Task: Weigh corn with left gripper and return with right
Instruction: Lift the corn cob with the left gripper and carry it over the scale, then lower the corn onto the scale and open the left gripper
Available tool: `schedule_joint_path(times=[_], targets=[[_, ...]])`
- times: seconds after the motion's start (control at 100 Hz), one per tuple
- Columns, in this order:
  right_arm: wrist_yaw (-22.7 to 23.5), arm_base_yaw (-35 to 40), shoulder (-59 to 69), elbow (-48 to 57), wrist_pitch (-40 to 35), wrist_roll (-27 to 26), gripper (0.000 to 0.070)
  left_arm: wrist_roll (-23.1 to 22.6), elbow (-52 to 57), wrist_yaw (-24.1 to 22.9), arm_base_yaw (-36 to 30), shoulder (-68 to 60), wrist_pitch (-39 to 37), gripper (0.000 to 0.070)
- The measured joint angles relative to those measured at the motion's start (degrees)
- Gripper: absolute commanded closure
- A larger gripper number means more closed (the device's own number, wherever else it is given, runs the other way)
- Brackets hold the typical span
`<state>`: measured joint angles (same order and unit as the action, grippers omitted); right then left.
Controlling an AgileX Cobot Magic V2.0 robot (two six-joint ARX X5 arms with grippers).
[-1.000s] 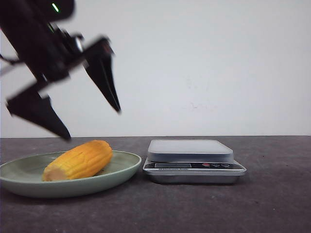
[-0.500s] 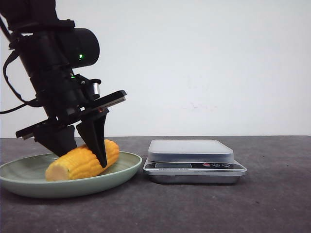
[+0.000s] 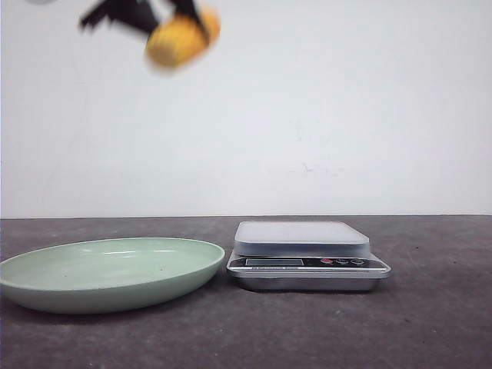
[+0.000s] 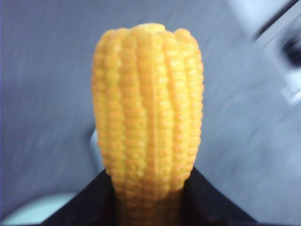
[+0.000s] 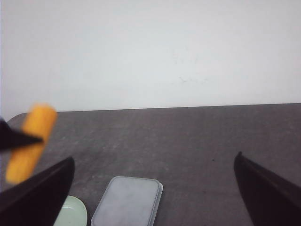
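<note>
My left gripper is holding the yellow-orange corn. It will let go of it on top of the silver scale's bare platform [image 3: 304,226].
The yellow-orange corn [image 3: 181,37] is high in the air at the top left of the front view, blurred, held in my left gripper [image 3: 165,21], which is shut on it. In the left wrist view the corn [image 4: 148,117] stands out between the two dark fingers [image 4: 216,202]. It also shows in the right wrist view [image 5: 30,141]. The silver scale [image 3: 304,254] stands on the table with nothing on its platform; it also shows in the right wrist view [image 5: 128,201]. My right gripper [image 5: 153,179] is open and empty, high up on the near side of the scale, out of the front view.
A pale green plate [image 3: 108,273] sits left of the scale, with nothing in it; its edge shows in the right wrist view [image 5: 71,213]. The table is dark grey with a white wall behind.
My left gripper came down onto the corn on the plate, closed on it and lifted it high above the plate. The plate now holds nothing.
</note>
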<state>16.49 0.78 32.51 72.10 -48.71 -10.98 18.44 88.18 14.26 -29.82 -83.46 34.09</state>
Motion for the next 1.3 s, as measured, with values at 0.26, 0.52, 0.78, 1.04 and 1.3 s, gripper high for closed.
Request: schedule_joint_path(times=[0.26, 0.52, 0.78, 1.04, 1.3], targets=[[0.0, 0.22, 0.0, 0.0, 0.07, -0.02, 0.0009, 5.46, 3.8, 0.63, -2.51, -1.79, -8.11, 0.0688], [-0.2, 1.25, 0.0, 0.0, 0.07, -0.42, 0.0009, 12.31, 3.8, 0.96, -3.3, -13.11, -9.55, 0.0688], [-0.22, 2.36, 0.0, 0.0, 0.07, -0.44, 0.0009, 16.04, 3.8, 1.86, -5.7, -25.38, -9.4, 0.0688], [-0.22, 3.17, 0.0, 0.0, 0.04, -0.42, 0.0009, 18.8, 3.8, 2.4, -7.61, -33.77, -8.98, 0.0681], [-0.22, 3.76, 0.0, 0.0, -1.62, -0.42, 0.0009, 19.8, 3.78, 1.92, -7.87, -34.91, -8.61, 0.0473]])
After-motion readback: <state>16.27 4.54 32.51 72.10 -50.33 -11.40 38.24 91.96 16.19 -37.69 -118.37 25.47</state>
